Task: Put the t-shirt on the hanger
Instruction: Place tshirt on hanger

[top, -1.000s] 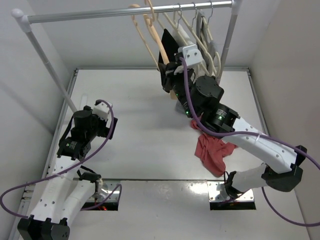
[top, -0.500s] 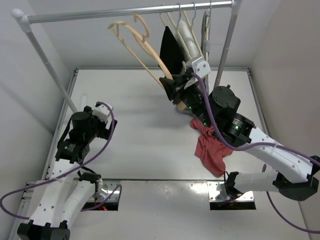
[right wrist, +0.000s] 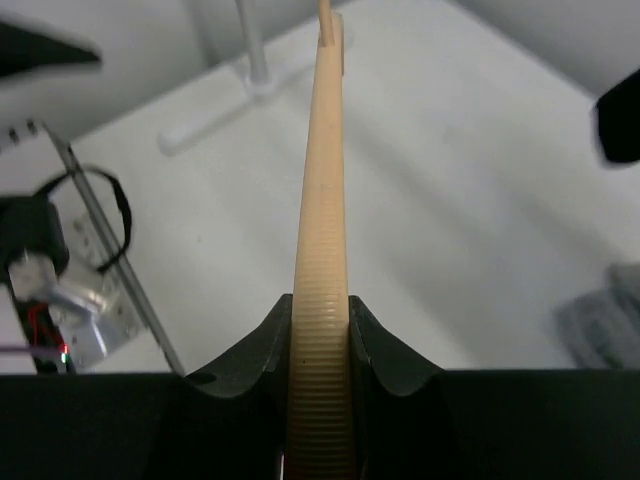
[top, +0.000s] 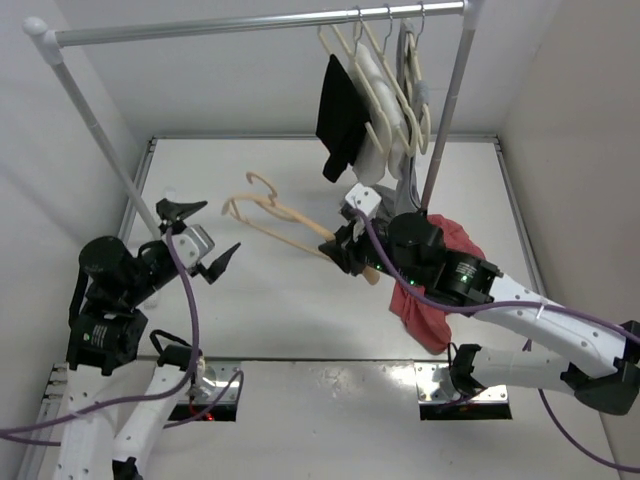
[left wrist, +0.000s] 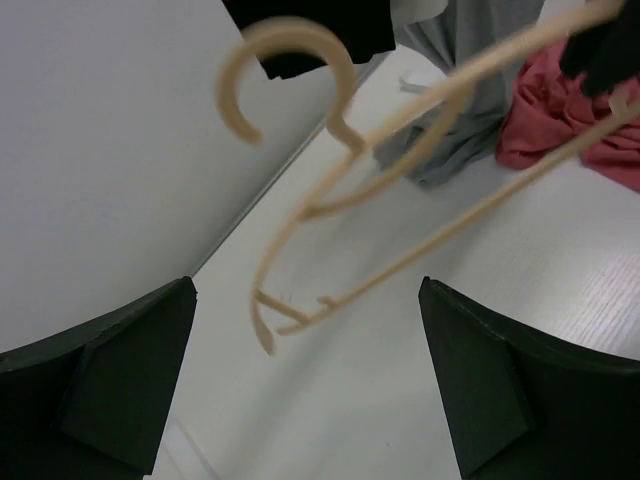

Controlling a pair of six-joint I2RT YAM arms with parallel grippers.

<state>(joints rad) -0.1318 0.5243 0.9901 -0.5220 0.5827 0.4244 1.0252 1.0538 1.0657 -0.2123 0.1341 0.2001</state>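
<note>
My left gripper grips the tan hanger's hook (top: 268,183) (left wrist: 344,80) next, because my right gripper holds the hanger's other end.
The tan hanger (top: 296,218) hangs in the air over the table's middle, its hook (top: 262,186) pointing left. My right gripper (top: 352,254) is shut on its right end; in the right wrist view the ribbed bar (right wrist: 322,250) sits squeezed between the jaws of that gripper (right wrist: 320,340). My left gripper (top: 202,236) is open, a short way left of the hanger and empty. Its wrist view shows the hanger (left wrist: 420,250) ahead of the spread gripper (left wrist: 310,390). The red t-shirt (top: 425,315) lies crumpled on the table, partly under the right arm, and shows as the red t-shirt (left wrist: 560,110) beyond the hanger.
A clothes rail (top: 250,25) spans the back on two posts (top: 445,120). Pale hangers (top: 385,75) hang at its right end with a black garment (top: 340,110) and a grey garment (left wrist: 460,120). A slanted post (top: 100,130) stands beside the left arm.
The right gripper has brought the hanger off the rail, down and left over the table. The left arm has swung up and turned its open gripper towards the hanger.
</note>
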